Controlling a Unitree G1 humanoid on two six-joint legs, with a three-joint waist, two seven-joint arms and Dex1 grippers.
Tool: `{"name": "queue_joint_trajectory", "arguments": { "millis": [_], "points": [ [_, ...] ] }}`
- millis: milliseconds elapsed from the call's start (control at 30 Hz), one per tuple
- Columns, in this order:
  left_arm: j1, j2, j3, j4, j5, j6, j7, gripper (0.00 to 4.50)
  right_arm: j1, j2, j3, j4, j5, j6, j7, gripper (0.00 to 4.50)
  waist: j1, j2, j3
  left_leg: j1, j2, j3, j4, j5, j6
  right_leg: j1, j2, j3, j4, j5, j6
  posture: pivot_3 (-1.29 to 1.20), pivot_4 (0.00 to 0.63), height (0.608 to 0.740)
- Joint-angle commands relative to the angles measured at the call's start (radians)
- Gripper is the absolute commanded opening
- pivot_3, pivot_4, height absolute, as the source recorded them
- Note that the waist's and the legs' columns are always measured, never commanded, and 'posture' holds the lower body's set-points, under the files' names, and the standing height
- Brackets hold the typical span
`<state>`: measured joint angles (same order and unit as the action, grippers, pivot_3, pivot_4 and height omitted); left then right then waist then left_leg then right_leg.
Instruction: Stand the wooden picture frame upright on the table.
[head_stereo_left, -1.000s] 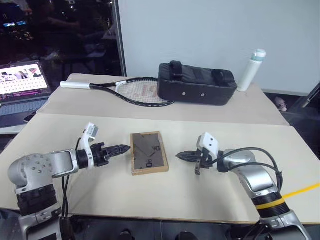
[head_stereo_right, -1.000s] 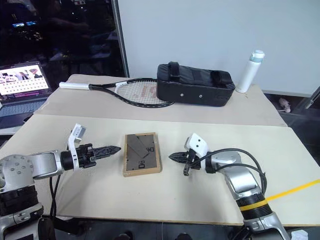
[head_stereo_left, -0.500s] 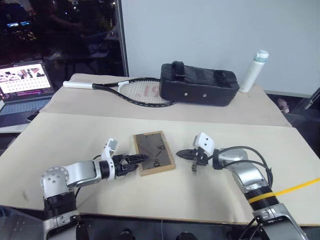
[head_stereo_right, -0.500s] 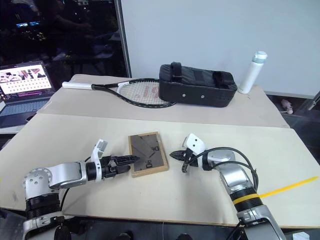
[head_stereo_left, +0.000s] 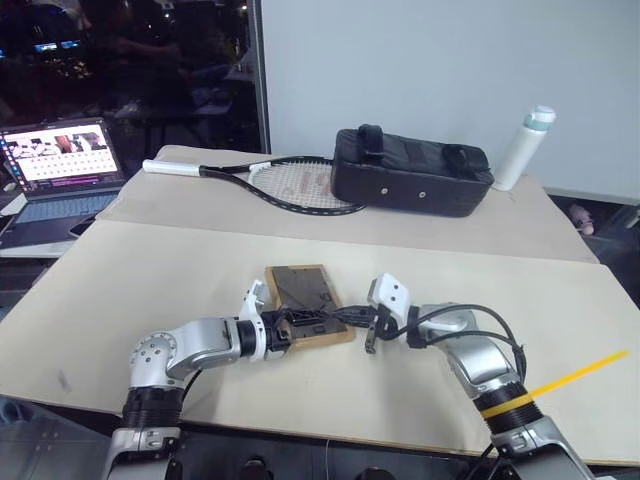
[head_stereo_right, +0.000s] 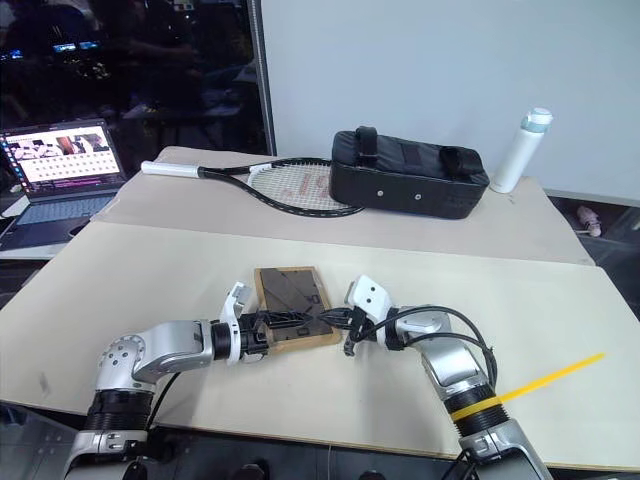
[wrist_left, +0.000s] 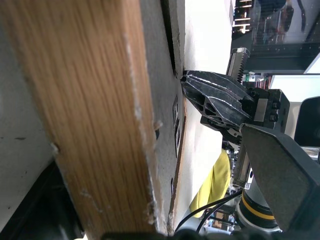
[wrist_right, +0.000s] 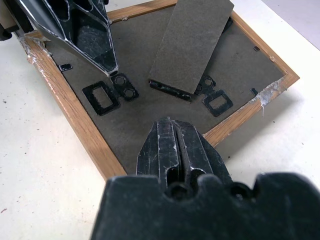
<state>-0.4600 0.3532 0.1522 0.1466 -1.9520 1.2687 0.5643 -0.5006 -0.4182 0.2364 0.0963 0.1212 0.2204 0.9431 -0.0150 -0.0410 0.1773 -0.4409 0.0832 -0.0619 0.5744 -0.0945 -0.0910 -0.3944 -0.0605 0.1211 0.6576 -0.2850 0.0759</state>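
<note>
Next, my right gripper opens, pushes against the stand (wrist_right: 207, 12) with one finger and swings it up first, because the stand lies low over the back of the frame.
The wooden picture frame (head_stereo_left: 303, 290) lies face down on the table (head_stereo_left: 150, 270), its dark back and folded stand (wrist_right: 192, 42) facing up. My left gripper (head_stereo_left: 303, 322) is open at the frame's near edge. One of its fingers (wrist_right: 90, 35) reaches over the back, and the light wood border (wrist_left: 85, 115) sits between its jaws. My right gripper (head_stereo_left: 350, 320) is shut and holds nothing. Its tip (wrist_right: 167, 125) hovers at the frame's near right border, close to the left gripper's fingers.
Beyond the table's seam lie a tennis racket (head_stereo_left: 270, 182), a black bag (head_stereo_left: 410, 180) and a white bottle (head_stereo_left: 527, 145). An open laptop (head_stereo_left: 60, 170) stands at the far left. A yellow strip (head_stereo_left: 580, 370) sticks out from the right arm over the table.
My left gripper has moved right to the frame's near edge, rolled over and opened wider around the border. The right gripper has edged left to the frame. The view itself has shifted.
</note>
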Motion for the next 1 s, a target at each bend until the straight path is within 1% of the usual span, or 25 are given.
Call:
{"name": "queue_joint_trajectory", "arguments": {
  "millis": [33,200,267,433,600,667,733,800,833,867,900,1000],
  "points": [
    [0.009,0.058,0.014,-0.021,-0.02,0.014,-0.058,3.47,0.001,-0.02,-0.015,-0.018,0.001,0.008,-0.002,0.0,-0.003,0.0,0.0,0.0,0.0,0.0,0.0,0.0,0.0,0.0,0.0,0.0,0.0,0.0,0.0,0.0,0.15,0.721],
    [-0.005,0.144,0.018,-0.008,-0.02,0.044,-0.153,1.67,-0.032,-0.062,-0.069,0.006,0.016,0.021,-0.01,0.0,-0.002,0.0,0.0,0.0,0.0,0.0,-0.001,0.0,0.0,-0.001,0.0,0.0,0.0,0.0,0.0,0.0,0.15,0.721],
    [-0.027,0.176,0.011,-0.005,-0.02,0.057,-0.201,1.15,-0.055,-0.095,-0.114,0.016,0.047,0.042,0.002,0.0,-0.002,0.0,0.0,-0.001,0.0,0.0,-0.001,0.0,0.0,-0.002,0.0,0.0,-0.001,0.0,0.0,0.0,0.15,0.721],
    [-0.112,0.234,-0.022,-0.007,-0.02,0.092,-0.345,1.14,-0.151,-0.116,-0.233,0.0,0.202,0.195,0.024,0.0,0.0,0.0,0.0,-0.008,0.0,0.0,-0.001,0.0,-0.001,-0.009,0.0,0.0,0.0,0.0,0.0,0.0,0.15,0.721],
    [-0.183,0.267,-0.077,-0.018,-0.006,0.108,-0.452,1.14,-0.217,-0.095,-0.262,-0.042,0.299,0.297,0.033,0.0,-0.004,0.0,0.0,-0.009,0.0,0.0,-0.003,0.0,0.0,-0.01,0.0,0.0,-0.001,0.001,-0.002,0.0,0.15,0.721],
    [-0.207,0.28,-0.089,-0.034,0.034,0.124,-0.513,1.14,-0.232,-0.094,-0.265,-0.069,0.345,0.348,0.048,0.0,-0.003,0.0,0.001,-0.01,0.0,0.0,-0.003,0.0,0.0,-0.011,0.0,0.0,0.0,0.001,-0.002,0.0,0.15,0.721],
    [-0.219,0.292,-0.102,-0.044,0.079,0.136,-0.562,1.14,-0.239,-0.098,-0.264,-0.082,0.36,0.37,0.049,0.0,-0.004,0.0,0.001,-0.012,0.0,0.0,-0.003,0.0,0.0,-0.012,0.0,0.0,0.0,0.001,-0.002,0.0,0.15,0.721],
    [-0.251,0.3,-0.119,-0.022,0.164,0.144,-0.612,1.14,-0.254,-0.108,-0.262,-0.128,0.406,0.428,0.065,0.59,-0.002,0.0,0.001,-0.012,0.0,0.0,-0.003,0.0,0.0,-0.012,0.0,0.0,-0.001,0.001,-0.002,0.0,0.15,0.721],
    [-0.272,0.3,-0.125,-0.004,0.201,0.145,-0.636,1.14,-0.26,-0.111,-0.264,-0.15,0.429,0.456,0.068,0.75,-0.002,0.0,0.001,-0.012,0.0,0.0,-0.003,0.0,0.0,-0.012,0.0,0.0,0.0,0.001,-0.002,0.0,0.15,0.721],
    [-0.292,0.299,-0.129,0.01,0.23,0.145,-0.659,1.14,-0.265,-0.111,-0.263,-0.166,0.442,0.477,0.065,1.02,-0.001,0.0,0.001,-0.012,0.0,0.0,-0.003,0.0,0.0,-0.012,0.0,0.0,0.0,0.001,-0.002,0.0,0.15,0.721],
    [-0.307,0.295,-0.131,0.018,0.253,0.147,-0.683,1.14,-0.266,-0.112,-0.259,-0.175,0.447,0.489,0.062,1.45,-0.001,0.0,0.001,-0.012,0.0,0.0,-0.002,0.0,0.0,-0.012,0.0,0.0,0.0,0.001,-0.002,0.0,0.15,0.721],
    [-0.334,0.278,-0.137,0.022,0.317,0.158,-0.746,1.14,-0.26,-0.12,-0.234,-0.187,0.433,0.507,0.051,2.43,-0.001,0.0,0.001,-0.012,0.0,0.0,-0.002,0.0,0.0,-0.012,0.0,0.0,-0.001,0.0,-0.001,0.0,0.15,0.721]
  ]
}}
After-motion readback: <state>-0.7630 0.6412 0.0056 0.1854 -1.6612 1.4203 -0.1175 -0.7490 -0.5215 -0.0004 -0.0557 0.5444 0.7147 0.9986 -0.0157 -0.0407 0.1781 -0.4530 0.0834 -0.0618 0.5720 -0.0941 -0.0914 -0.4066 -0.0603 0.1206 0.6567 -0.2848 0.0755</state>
